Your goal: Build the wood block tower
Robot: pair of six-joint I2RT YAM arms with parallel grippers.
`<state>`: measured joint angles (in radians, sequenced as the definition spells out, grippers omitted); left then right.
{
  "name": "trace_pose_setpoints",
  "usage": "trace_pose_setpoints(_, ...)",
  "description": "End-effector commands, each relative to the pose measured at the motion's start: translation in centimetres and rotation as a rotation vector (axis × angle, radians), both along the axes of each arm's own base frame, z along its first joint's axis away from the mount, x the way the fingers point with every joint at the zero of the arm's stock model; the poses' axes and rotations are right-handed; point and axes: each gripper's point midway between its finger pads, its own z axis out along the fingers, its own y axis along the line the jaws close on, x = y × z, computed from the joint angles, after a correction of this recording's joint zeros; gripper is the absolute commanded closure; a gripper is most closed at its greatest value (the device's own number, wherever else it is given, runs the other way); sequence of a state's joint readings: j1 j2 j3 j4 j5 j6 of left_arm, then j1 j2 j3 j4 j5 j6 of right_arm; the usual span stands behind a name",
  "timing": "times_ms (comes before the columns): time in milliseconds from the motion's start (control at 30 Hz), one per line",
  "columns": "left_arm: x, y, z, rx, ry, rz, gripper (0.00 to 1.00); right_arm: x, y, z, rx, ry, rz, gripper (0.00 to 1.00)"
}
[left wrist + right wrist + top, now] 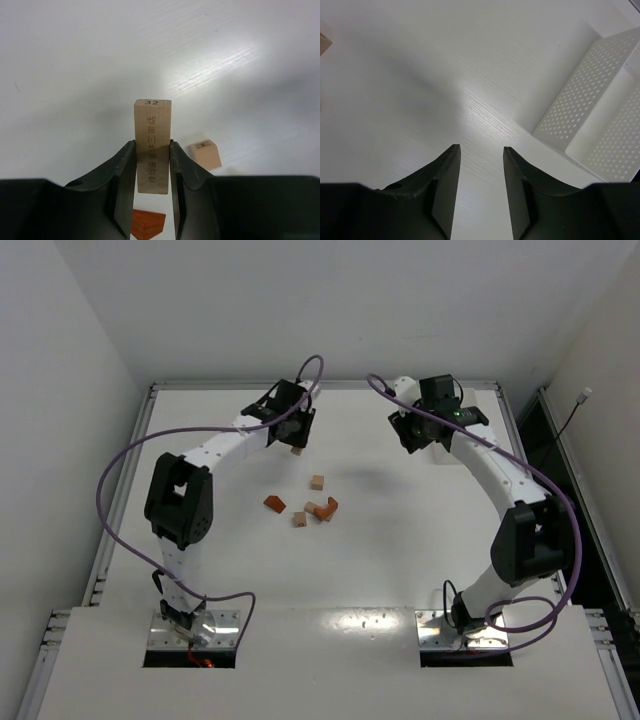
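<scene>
The robot's left gripper needs to release the light tan wooden bar on the table (303,477) next to the farther tan cube.
My left gripper (294,438) is shut on a light tan wooden bar (152,131) and holds it flat above the table; the bar shows under the gripper in the top view (297,451). Loose wood blocks lie mid-table in front of it: a tan cube (317,482), a reddish-orange wedge (274,503), a second tan cube (300,519) and a reddish-orange angled piece (324,508). The left wrist view shows a tan cube (205,154) and a reddish-orange block (147,224) below the jaws. My right gripper (480,147) is open and empty at the far right (408,436). No stacked tower shows.
A white perforated tray (597,125) lies to the right of my right gripper. The table's raised rim (330,386) runs along the far edge. White walls stand on both sides.
</scene>
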<state>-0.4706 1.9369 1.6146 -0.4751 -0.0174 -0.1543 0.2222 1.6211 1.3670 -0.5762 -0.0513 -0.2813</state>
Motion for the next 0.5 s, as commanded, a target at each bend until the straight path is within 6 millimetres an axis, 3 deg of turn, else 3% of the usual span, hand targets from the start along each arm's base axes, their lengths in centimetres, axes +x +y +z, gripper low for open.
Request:
trace_pose_setpoints(0, 0.7, 0.9, -1.7, 0.009, 0.045, 0.134, 1.00, 0.3, 0.4, 1.8, 0.036, -0.059, -0.016, 0.63)
trace_pose_setpoints(200, 0.5, 0.9, -4.2, 0.037, 0.072, 0.264, 1.00, -0.2, -1.0, 1.5, 0.062, -0.061, -0.182, 0.66)
trace_pose_setpoints(467, -0.8, 0.2, -6.3, 0.013, 0.118, 0.313, 1.00, -0.1, -1.6, 1.0, 0.066, -0.065, -0.248, 0.68)
